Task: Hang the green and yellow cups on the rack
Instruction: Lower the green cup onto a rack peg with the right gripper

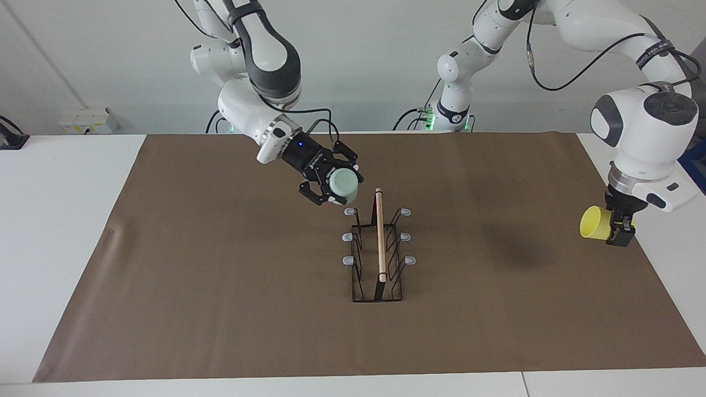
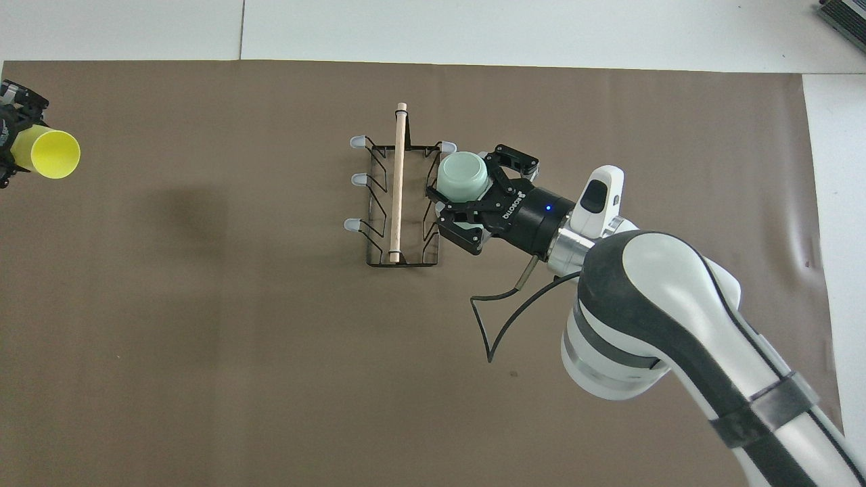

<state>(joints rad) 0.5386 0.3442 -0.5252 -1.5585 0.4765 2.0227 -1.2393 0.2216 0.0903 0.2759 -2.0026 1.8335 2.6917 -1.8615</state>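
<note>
I will release the green cup, now tilted just above the rack, from my right gripper on the rack's near end peg (image 2: 438, 235), on that gripper's side.
The rack (image 1: 380, 237) stands mid-table on the brown mat, its wooden rod (image 2: 398, 189) along the top and grey-tipped prongs (image 1: 350, 211) on both sides. My right gripper (image 1: 335, 189) is shut on the pale green cup (image 1: 343, 186), tilted with its base up, in the air just above the rack's right-arm side; it stands clear of the prongs. In the overhead view the green cup (image 2: 462, 176) and right gripper (image 2: 468, 197) cover two prongs. My left gripper (image 1: 620, 229) is shut on the yellow cup (image 1: 594, 222), held on its side above the mat's edge at the left arm's end (image 2: 49, 153).
The brown mat (image 1: 220, 286) covers most of the white table (image 1: 55, 220). A black object (image 1: 10, 138) lies at the right arm's end near the robots. A grey device (image 2: 846, 13) sits at a corner far from the robots.
</note>
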